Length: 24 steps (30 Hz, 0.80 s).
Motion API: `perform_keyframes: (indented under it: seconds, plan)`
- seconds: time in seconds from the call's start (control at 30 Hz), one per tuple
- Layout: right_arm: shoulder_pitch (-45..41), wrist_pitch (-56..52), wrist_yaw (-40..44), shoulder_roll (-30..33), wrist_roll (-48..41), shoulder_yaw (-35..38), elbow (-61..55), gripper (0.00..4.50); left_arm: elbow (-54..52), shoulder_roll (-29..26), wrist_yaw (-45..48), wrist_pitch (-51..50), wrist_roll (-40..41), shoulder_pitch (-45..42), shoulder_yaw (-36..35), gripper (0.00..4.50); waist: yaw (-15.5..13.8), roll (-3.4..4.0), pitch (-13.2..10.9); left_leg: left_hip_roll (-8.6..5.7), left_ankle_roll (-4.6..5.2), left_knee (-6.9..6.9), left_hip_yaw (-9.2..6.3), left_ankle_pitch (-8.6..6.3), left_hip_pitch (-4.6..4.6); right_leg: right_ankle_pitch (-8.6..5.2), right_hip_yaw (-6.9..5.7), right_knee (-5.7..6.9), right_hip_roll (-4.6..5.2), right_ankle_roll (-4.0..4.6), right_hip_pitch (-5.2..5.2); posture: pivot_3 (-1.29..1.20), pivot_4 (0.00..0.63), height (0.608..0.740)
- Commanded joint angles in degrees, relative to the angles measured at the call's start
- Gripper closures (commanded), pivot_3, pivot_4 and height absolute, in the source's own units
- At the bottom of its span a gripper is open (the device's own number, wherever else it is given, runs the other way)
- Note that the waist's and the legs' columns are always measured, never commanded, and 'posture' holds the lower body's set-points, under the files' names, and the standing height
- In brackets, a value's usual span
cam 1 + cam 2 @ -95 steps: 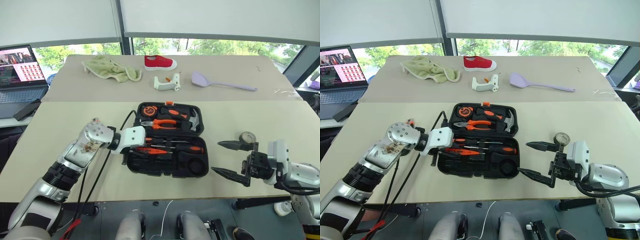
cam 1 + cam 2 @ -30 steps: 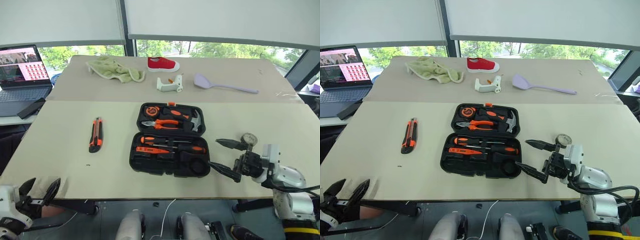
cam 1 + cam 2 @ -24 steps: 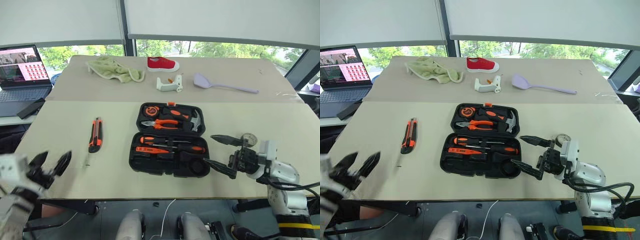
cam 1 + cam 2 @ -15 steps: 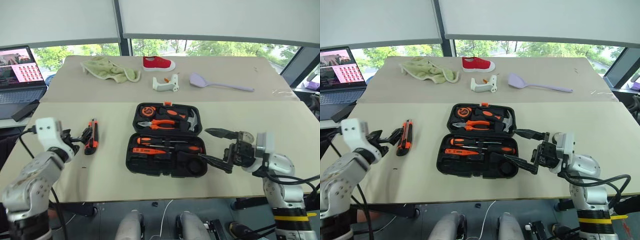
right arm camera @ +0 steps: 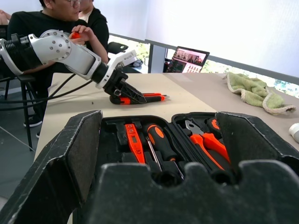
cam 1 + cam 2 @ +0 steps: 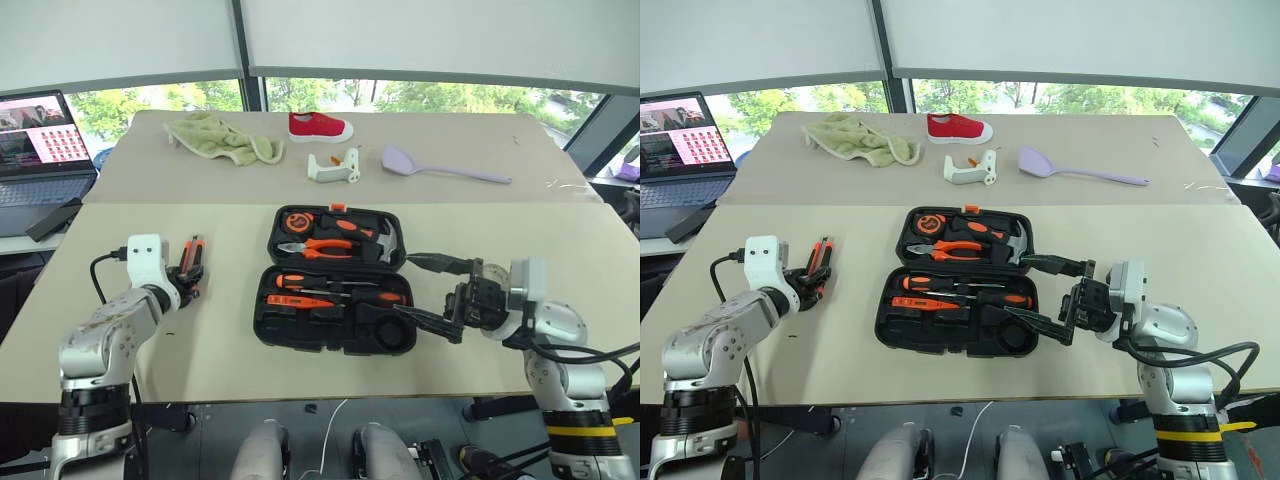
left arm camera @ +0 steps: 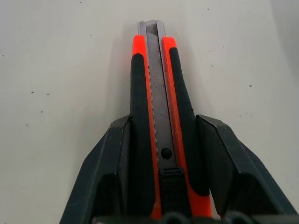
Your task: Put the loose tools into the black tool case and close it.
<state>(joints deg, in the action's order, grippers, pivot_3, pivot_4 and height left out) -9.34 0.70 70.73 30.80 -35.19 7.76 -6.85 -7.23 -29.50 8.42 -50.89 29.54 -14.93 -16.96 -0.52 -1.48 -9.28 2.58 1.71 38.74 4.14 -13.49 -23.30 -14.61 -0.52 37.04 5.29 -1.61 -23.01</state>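
Observation:
The black tool case has an empty slot [image 6: 314,327] along its near edge. I need to release the utility knife from my left gripper into that slot.
The black tool case [image 6: 335,338] lies open in the middle of the near table. Pliers and a hammer sit in its far half, screwdrivers [image 6: 340,283] and a slim orange tester [image 6: 300,298] in its near half. An orange-black utility knife [image 6: 193,260] lies flat on the table to the left of the case. My left gripper [image 6: 187,280] has its fingers [image 7: 112,158] pressed against both sides of the knife [image 7: 156,93]. My right gripper [image 6: 402,285] stands open at the case's right edge, pointing left across it. A small round roll [image 6: 489,270] peeks out behind the right gripper.
On the far table lie a green cloth [image 6: 222,136], a red shoe [image 6: 320,126], a white holder [image 6: 335,166] and a lilac spatula [image 6: 440,168]. A laptop [image 6: 38,140] stands at far left. Seated people [image 5: 70,23] are in the right wrist view.
My left arm swung in from the lower left edge to the utility knife and its fingers closed in around it. My right gripper moved a little left, up to the case's edge.

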Motion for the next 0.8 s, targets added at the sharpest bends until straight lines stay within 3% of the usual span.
perform_keyframes:
  seconds: [0.03, 0.17, 0.27, 0.33, 0.47, 0.6, 0.8]
  plan:
    - [0.53, -0.29, -0.12, 0.63, -1.55, 1.38, -2.14, 0.00, -2.10, -2.43, 8.46, 8.07, 1.02, 1.32, -3.36, 2.80, 0.00, 0.00, 0.00, 0.00, 0.00, 0.00, 0.00, 0.00, -0.01, 0.00, 0.00, 0.00, 0.00, 0.00, -0.01, 0.00, 0.150, 0.740]
    - [1.60, -0.27, 0.13, 2.15, -1.73, 3.01, -2.48, 0.00, -4.29, -10.02, 34.71, 22.22, 3.70, 3.84, -2.31, 2.80, 0.03, -0.05, -0.04, 0.07, -0.05, 0.00, 0.03, 0.03, -0.15, 0.01, -0.06, 0.00, -0.04, 0.08, -0.16, 0.00, 0.150, 0.740]
    - [4.01, 0.33, 2.36, 5.06, -1.15, 4.44, -1.91, 0.00, -6.64, -19.01, 54.88, 25.58, 4.52, 4.23, 5.25, 2.80, -0.24, 0.00, -0.04, 0.07, -0.06, -0.02, 0.16, 0.03, -0.15, -0.02, -0.07, -0.05, 0.01, 0.15, -0.17, 0.00, 0.150, 0.740]
    - [5.60, 0.69, 3.80, 6.55, -0.93, 5.09, -1.43, 0.00, -8.01, -21.83, 62.39, 26.71, 3.58, 1.98, 11.39, 2.80, -0.47, 0.10, -0.02, 0.03, -0.03, -0.03, 0.21, 0.01, -0.13, -0.02, -0.09, -0.13, 0.09, 0.15, -0.11, 0.00, 0.150, 0.740]
    - [7.78, 0.93, 4.96, 8.13, -0.74, 5.91, -1.36, 0.00, -9.59, -20.51, 67.75, 26.67, 0.16, -5.88, 22.78, 2.80, -0.53, 0.13, -0.03, 0.03, 0.05, 0.04, 0.55, -0.02, -0.18, -0.01, -0.01, -0.24, 0.00, 0.11, -0.08, 0.00, 0.150, 0.740]
    - [9.91, -0.15, 3.44, 8.13, -1.18, 6.69, -3.61, 0.00, -6.14, -16.28, 66.20, 27.51, -11.18, -14.01, 35.08, 2.80, -0.29, 0.12, -0.04, 0.00, 0.05, 0.07, 0.65, -0.02, -0.21, -0.02, 0.01, -0.19, -0.20, 0.07, -0.10, 0.00, 0.150, 0.740]
    - [13.84, -0.73, 0.00, 7.65, -1.73, 8.00, -8.13, 0.00, -1.60, -12.74, 66.35, 27.80, -17.81, -18.29, 41.42, 2.80, 0.30, 0.10, -0.05, 0.05, 0.07, 0.05, 0.63, -0.03, -0.24, -0.05, 0.19, -0.15, -0.38, 0.01, -0.20, 0.00, 0.150, 0.740]
